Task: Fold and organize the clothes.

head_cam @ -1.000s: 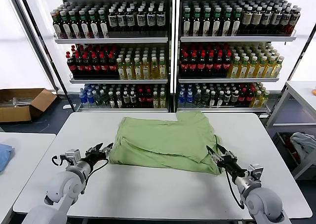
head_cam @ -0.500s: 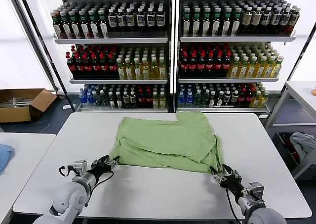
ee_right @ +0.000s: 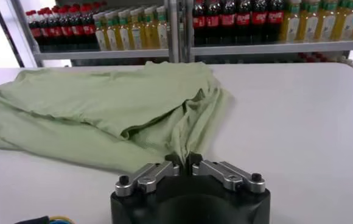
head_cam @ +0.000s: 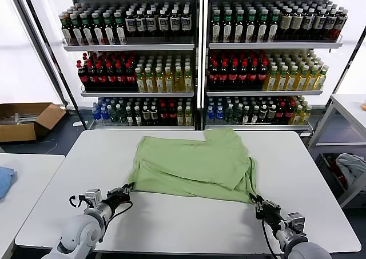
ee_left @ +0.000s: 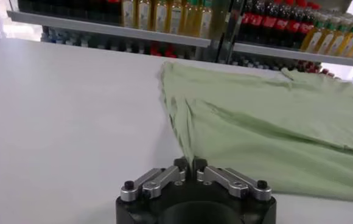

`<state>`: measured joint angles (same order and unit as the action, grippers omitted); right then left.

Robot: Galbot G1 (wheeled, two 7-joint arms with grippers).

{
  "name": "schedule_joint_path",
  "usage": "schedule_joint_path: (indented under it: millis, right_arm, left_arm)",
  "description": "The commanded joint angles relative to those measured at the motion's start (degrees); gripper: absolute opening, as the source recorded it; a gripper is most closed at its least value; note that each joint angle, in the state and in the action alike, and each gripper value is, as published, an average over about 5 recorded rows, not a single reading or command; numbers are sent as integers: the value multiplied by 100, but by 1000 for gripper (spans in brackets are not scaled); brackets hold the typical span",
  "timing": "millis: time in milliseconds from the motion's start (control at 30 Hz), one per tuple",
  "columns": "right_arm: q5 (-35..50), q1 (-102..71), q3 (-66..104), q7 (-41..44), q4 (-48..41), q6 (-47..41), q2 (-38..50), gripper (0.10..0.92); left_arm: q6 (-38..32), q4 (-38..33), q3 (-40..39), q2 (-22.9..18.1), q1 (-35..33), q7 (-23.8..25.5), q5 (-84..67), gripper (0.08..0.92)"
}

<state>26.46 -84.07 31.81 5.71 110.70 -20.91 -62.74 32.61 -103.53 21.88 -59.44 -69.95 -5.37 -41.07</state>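
Next, I release the light green shirt's corner with my left gripper just inside the near edge of the white table (head_cam: 110, 232).
The light green shirt (head_cam: 194, 164) lies folded on the white table (head_cam: 189, 224), its print hidden. My left gripper (head_cam: 127, 188) is shut on the shirt's near left corner, low over the table. My right gripper (head_cam: 255, 201) is shut on the near right corner. In the left wrist view the shirt (ee_left: 268, 122) runs into the closed jaws of the left gripper (ee_left: 190, 163). In the right wrist view the shirt (ee_right: 103, 103) is pinched in the right gripper (ee_right: 184, 158).
Shelves of bottles (head_cam: 200, 59) stand behind the table. A side table (head_cam: 23, 179) with a blue cloth (head_cam: 4, 180) is at the left. A cardboard box (head_cam: 26, 119) lies on the floor. A rack with a grey-white bundle (head_cam: 351, 167) is at the right.
Both grippers have pulled back toward the table's near edge, closing on the shirt's near corners. The shirt's front edge lies almost where it did before.
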Motion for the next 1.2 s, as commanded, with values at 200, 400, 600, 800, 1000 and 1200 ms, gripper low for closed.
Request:
schedule_joint_path:
  millis: [200,400,600,800,1000,1200]
  right_arm:
    - [15,-926,422,319,817,-134,177,125]
    - [-230,-1693,628,526,1366,-177,42,125]
    - [-735,-2113,603,551,1606,-223,-168,125]
    - [-1076,-2392,727,645,1691,-233,-403,126]
    - [-739,-2208,814,579,1721,-44,-373,233]
    - [525,-1520,1022,597,1802,161,-122,398]
  left_arm:
    - [43,-1573,1109,86,-2200,15,160,92]
    - [44,-2186,1679,-120,-3152,18,294,92]
    - [45,-2636,1791,-396,-3767,50,624,92]
    - [42,-2871,1857,-659,-4021,118,987,91]
    - [43,-2988,2086,-697,-3935,153,1052,91]
    - [43,-3166,2447,-570,-3628,141,682,214]
